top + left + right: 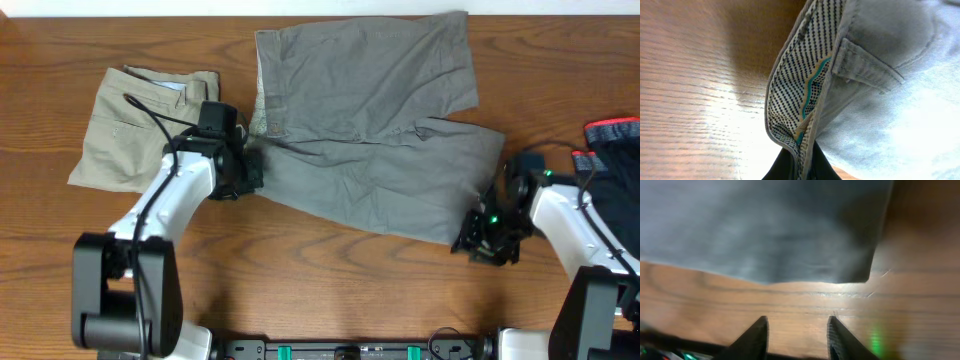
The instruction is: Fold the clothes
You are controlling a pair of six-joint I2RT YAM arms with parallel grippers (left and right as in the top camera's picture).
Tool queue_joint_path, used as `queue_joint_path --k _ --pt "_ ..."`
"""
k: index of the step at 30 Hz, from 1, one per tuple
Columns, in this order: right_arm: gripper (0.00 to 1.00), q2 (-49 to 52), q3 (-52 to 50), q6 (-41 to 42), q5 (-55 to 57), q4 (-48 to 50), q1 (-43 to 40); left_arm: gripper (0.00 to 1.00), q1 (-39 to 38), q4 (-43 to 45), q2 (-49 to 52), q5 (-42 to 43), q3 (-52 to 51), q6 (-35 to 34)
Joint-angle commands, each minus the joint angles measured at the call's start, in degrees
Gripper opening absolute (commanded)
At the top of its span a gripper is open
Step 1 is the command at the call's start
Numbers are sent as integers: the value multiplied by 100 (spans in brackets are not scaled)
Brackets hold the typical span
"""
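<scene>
The robot's left gripper will put the waistband of the grey shorts over the rest of those shorts point(236, 146), close beside the folded beige shorts.
The grey shorts point(370, 130) lie spread across the middle of the table, legs pointing right. My left gripper point(250, 165) is shut on the waistband at the shorts' left edge; the left wrist view shows the pale dotted waistband lining point(797, 95) pinched between the dark fingers point(802, 165). My right gripper point(478, 238) is open and empty just off the lower right leg hem. In the right wrist view its two fingers point(796, 325) frame bare wood, with the hem corner point(855, 265) a short way ahead.
Folded beige shorts point(135, 130) lie at the left, behind the left arm. A dark garment with red trim point(615, 150) lies at the right edge. The wall edge runs along the back of the table point(320, 290).
</scene>
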Motion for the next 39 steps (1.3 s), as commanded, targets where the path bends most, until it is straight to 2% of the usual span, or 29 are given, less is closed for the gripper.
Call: queue_joint_path --k 1,2,3,6,7,10,13,17,19,20,21,22,23,25,28,29,30,32,34,36,39 --pt "19 -9 -343 275 -79 210 42 6 9 15 -90 -175 -11 -94" --pt "15 -9 -420 275 -79 286 42 6 9 15 -87 -175 -13 -94" --pt "16 -9 -466 278 -79 330 42 6 9 11 -87 -175 -13 -94" --pt "34 -9 -575 295 -81 682 42 6 9 11 -87 -173 -13 -92" --pt "43 -9 -651 426 -81 981 42 6 9 2 -87 -173 -13 -92" --pt "48 -9 -837 813 -103 1572 42 6 9 -28 -87 -173 -13 -92" --pt "45 -9 -931 944 -101 1869 42 6 9 -94 -87 -173 -13 -90" --pt "23 -9 -929 955 -11 2017 37 6 9 -136 -87 -175 -13 -90" --pt "18 -9 -929 946 52 2144 22 6 9 -136 -87 -173 -13 -90" --pt "20 -9 -925 949 79 2208 22 6 9 -138 -87 -173 -13 -90" --pt "27 -9 -925 949 79 2288 20 6 9 -138 -87 -173 -13 -90" --pt "39 -9 -920 953 72 2371 17 6 9 -138 -87 -175 -13 -87" --pt "43 -9 -916 957 70 2439 17 6 9 -138 -87 -173 -13 -66" --pt "47 -11 -883 957 74 2465 17 6 9 -164 -87 -173 -13 -24" --pt "49 -11 -828 1003 162 2468 2 6 9 -223 -87 -173 -13 17" --pt "47 -11 -817 1027 201 2479 -15 6 9 -236 -87 -173 -13 17" --pt "41 -11 -815 1049 234 2509 -35 6 9 -243 -87 -173 -13 17" --pt "22 -11 -815 1167 372 2533 -92 6 9 -243 -87 -173 -13 17" --pt "11 -11 -815 1279 546 2546 -142 6 9 -247 -87 -175 -13 17" --pt "2 -11 -807 1276 588 2557 -201 6 9 -260 -87 -173 -13 17" --pt "1 -72 -662 1032 584 2476 -286 6 9 -297 -87 -173 -13 44"
